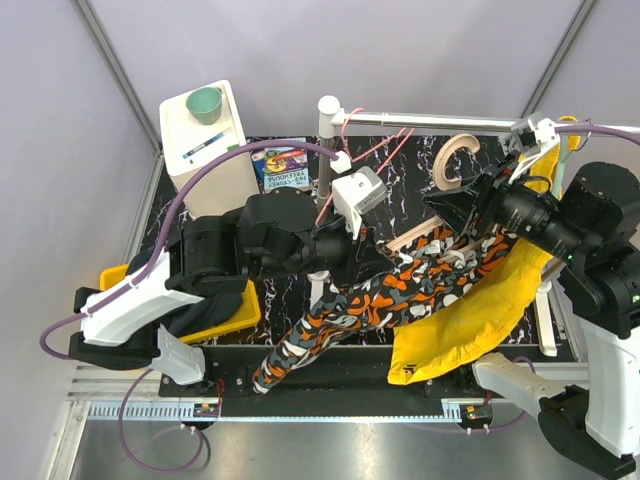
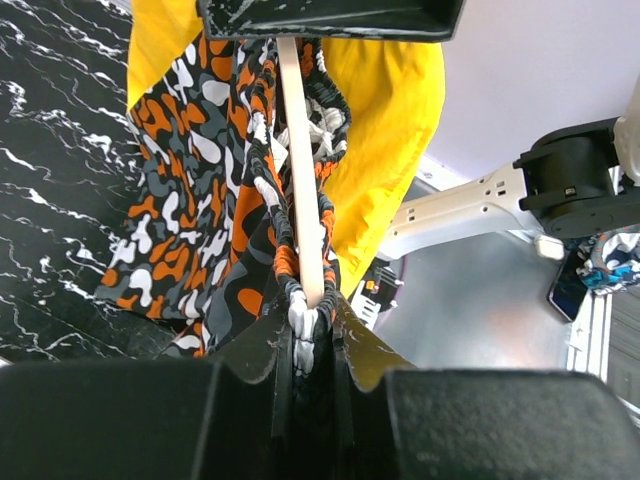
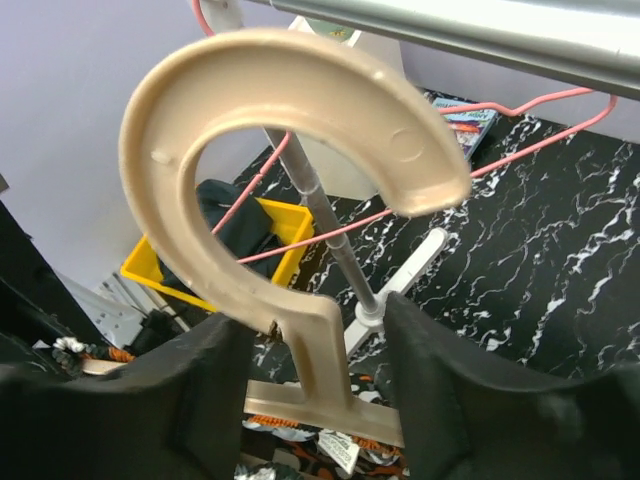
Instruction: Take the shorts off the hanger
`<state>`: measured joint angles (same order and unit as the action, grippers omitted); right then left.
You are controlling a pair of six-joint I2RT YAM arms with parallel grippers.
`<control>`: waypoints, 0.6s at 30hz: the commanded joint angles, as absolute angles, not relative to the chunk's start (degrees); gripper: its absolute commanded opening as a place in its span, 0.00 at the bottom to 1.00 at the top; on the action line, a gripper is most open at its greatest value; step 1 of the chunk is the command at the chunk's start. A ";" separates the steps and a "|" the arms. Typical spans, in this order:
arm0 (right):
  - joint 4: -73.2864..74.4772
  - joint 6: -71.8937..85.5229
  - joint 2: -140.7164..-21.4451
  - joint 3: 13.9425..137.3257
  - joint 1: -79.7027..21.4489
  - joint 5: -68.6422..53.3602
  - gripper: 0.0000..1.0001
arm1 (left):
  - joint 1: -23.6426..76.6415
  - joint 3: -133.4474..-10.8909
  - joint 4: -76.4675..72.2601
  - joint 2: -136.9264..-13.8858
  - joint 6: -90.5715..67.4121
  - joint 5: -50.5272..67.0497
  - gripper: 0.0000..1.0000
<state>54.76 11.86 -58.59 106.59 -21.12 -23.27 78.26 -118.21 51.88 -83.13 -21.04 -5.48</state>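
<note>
The end of the hanger reaches into the bunched waistband at my left gripper's fingers, so my left gripper needs to open and pinch only cloth (image 2: 302, 322) beyond the hanger's end.
The shorts (image 1: 370, 305), camouflage in orange, grey and white, hang slanting from a beige hanger (image 1: 412, 238) whose hook (image 1: 455, 160) points up at the back. My left gripper (image 1: 385, 248) is shut on the shorts' waistband at the hanger's end (image 2: 305, 320). The bar (image 2: 298, 150) runs straight away from its jaws, with the shorts (image 2: 200, 230) draped on its left. My right gripper (image 3: 318, 345) is open. Its jaws stand on either side of the hanger's neck (image 3: 325, 370), below the hook (image 3: 290, 90), with a gap on each side.
A yellow garment (image 1: 470, 320) hangs beside the shorts on the right. A metal rail (image 1: 440, 121) with a pink wire hanger (image 1: 372, 150) crosses the back. A yellow bin (image 1: 238, 318) of dark clothes sits on the left, behind it a white box with a green cup (image 1: 205, 104).
</note>
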 commanded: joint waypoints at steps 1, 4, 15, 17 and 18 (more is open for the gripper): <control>48.97 10.28 -55.90 102.75 -21.36 -22.50 0.49 | 78.49 -122.61 45.18 -83.49 -22.67 -1.41 0.00; 45.46 9.76 -53.97 100.11 -21.36 -21.10 0.29 | 78.49 -123.66 44.91 -84.20 -23.64 -0.44 0.00; 42.54 7.30 -50.89 95.98 -21.36 -17.32 0.00 | 77.70 -121.90 44.12 -80.86 -25.13 -1.49 0.80; 42.54 7.12 -50.63 95.54 -21.36 -17.14 0.00 | 77.43 -121.82 44.12 -81.03 -26.10 -2.37 0.73; 42.71 6.95 -50.45 95.45 -21.36 -17.05 0.00 | 77.26 -121.64 44.12 -81.12 -27.32 -3.42 0.71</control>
<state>46.11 7.94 -51.31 95.77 -21.10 -18.87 77.93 -120.62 47.81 -82.76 -24.71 -2.13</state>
